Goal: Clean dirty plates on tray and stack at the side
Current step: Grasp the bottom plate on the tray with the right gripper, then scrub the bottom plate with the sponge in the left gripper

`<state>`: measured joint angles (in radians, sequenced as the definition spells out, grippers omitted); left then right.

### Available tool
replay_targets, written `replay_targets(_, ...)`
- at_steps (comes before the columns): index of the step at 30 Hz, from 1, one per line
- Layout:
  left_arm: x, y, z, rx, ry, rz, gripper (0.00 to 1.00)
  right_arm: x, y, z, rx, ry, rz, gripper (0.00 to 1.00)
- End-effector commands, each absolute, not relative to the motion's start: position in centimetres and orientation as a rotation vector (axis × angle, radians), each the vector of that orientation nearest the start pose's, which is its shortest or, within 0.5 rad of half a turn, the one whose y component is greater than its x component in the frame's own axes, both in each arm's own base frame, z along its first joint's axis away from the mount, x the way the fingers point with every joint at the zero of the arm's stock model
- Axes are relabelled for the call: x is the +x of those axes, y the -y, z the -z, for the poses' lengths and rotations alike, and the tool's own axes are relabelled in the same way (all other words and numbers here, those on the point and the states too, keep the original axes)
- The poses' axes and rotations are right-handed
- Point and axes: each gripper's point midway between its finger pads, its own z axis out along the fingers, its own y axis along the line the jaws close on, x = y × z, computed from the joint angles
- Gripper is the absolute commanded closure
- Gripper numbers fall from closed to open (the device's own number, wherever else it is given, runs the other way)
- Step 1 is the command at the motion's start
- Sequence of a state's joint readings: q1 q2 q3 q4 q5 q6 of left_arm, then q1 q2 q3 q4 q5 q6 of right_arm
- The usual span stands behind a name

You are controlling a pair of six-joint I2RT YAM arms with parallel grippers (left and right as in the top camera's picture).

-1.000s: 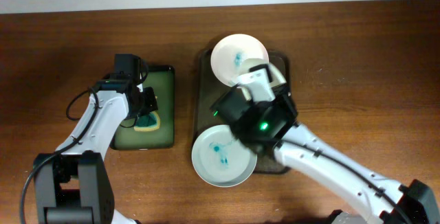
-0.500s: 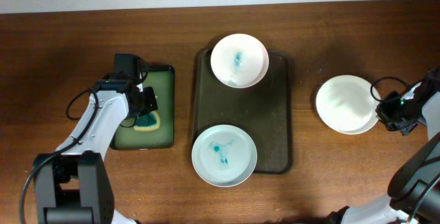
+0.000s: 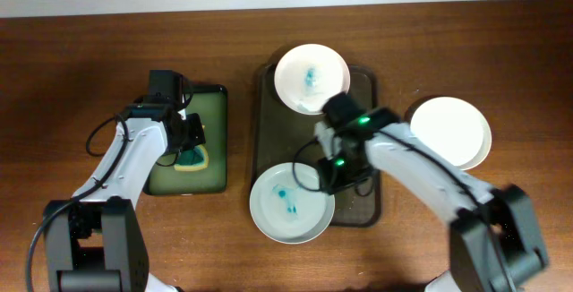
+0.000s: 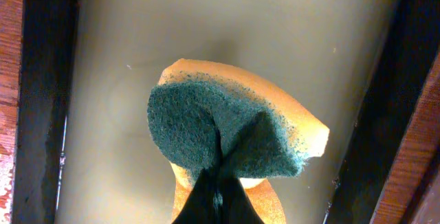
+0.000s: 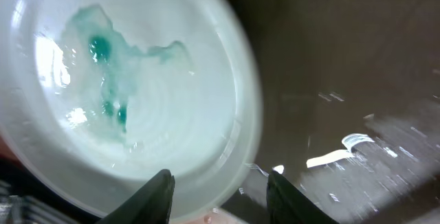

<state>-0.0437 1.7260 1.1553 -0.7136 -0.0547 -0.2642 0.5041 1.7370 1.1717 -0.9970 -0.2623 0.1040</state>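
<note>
My right gripper will grip the rim (image 3: 332, 207) of the near plate, which hangs over the dark tray's edge, and pull it inward before my left gripper wipes it.
A dark tray (image 3: 360, 140) holds two white plates smeared with teal: a far plate (image 3: 311, 78) and a near plate (image 3: 291, 204). A clean white plate (image 3: 450, 133) lies on the table to the right. My right gripper (image 3: 333, 174) is open at the near plate's right rim. In the right wrist view the fingers (image 5: 220, 196) straddle the rim of that plate (image 5: 124, 93). My left gripper (image 4: 216, 200) is shut on a yellow-and-green sponge (image 4: 227, 128). It holds the sponge (image 3: 190, 156) over a small green basin (image 3: 212, 113).
The small green basin stands left of the dark tray with a narrow gap of wood between them. Wet streaks show on the dark tray floor (image 5: 344, 148) beside the near plate. Bare wooden table (image 3: 501, 229) surrounds everything.
Half a second ago my right gripper was at the far right beside the clean plate. It is now over the tray at the near plate's rim. The left arm has not moved.
</note>
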Motion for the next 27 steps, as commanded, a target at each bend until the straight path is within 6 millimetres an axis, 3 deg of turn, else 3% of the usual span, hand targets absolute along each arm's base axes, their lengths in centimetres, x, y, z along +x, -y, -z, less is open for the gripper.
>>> replay_targets(1,36.8,0.8,-6.3,-0.3,-2.824,0.001,1.0,24.6,-17.3,-1.7,-0.676,-3.189,-0.243,0.6)
replay_targets(2,36.6,0.8,-6.2,-0.3,-2.834,-0.002,1.0,24.5,-16.9,-0.7,-0.62,-3.239,-0.227,0.75)
replay_targets(4,36.6,0.8,-6.2,-0.3,-2.833,-0.001,1.0,24.8,-16.9,-0.8,-0.604,-3.233,-0.239,0.94)
replay_targets(5,36.7,0.8,-6.2,-0.3,-2.83,-0.001,1.0,25.6,-16.2,-1.2,-0.577,-3.213,-0.192,0.96)
replay_targets(6,36.7,0.9,-6.2,-0.297,-2.831,0.0,1.0,28.6,-13.3,-2.2,-0.362,-3.164,-0.013,0.96)
replay_targets(7,36.7,1.3,-6.2,-0.271,-2.833,0.008,1.0,30.7,-11.8,-3.0,-0.284,-3.11,0.043,0.96)
replay_targets(9,36.9,2.8,-6.3,-0.178,-2.828,0.015,1.0,35.1,-11.0,-3.7,-0.125,-2.99,-0.135,0.96)
replay_targets(10,37.1,3.4,-6.4,-0.116,-2.821,0.01,1.0,35.6,-11.2,-3.8,-0.107,-2.976,-0.189,0.96)
replay_targets(11,37.2,3.8,-6.5,-0.099,-2.812,0.013,1.0,35.3,-11.1,-3.8,-0.106,-2.989,-0.191,0.71)
replay_targets(12,37.4,3.6,-6.5,-0.101,-2.806,0.0,1.0,35.0,-11.0,-3.9,-0.119,-3.001,-0.19,0.64)
replay_targets(15,37.2,2.8,-5.8,-0.113,-2.802,-0.066,1.0,35.3,-10.2,-7.6,-0.086,-2.949,-0.202,0.57)
replay_targets(17,37.0,2.7,-2.3,-0.114,-2.823,-0.075,1.0,35.4,-10.2,-10.3,-0.086,-2.876,-0.223,0.5)
replay_targets(19,35.9,3.1,1.4,-0.111,-2.92,-0.055,1.0,34.7,-10.0,-10.9,-0.084,-2.884,-0.222,0.39)
replay_targets(22,35.1,3.1,3.0,-0.109,-2.974,-0.06,1.0,34.1,-10.2,-10.7,-0.027,-2.913,-0.247,0.27)
replay_targets(25,35.6,3.6,2.3,-0.106,-2.972,-0.019,1.0,33.8,-10.0,-9.6,0.002,-2.961,-0.26,0.29)
replay_targets(27,37.3,3.9,-0.9,-0.105,-2.946,-0.01,1.0,34.1,-9.5,-8.2,0.064,-2.996,-0.319,0.43)
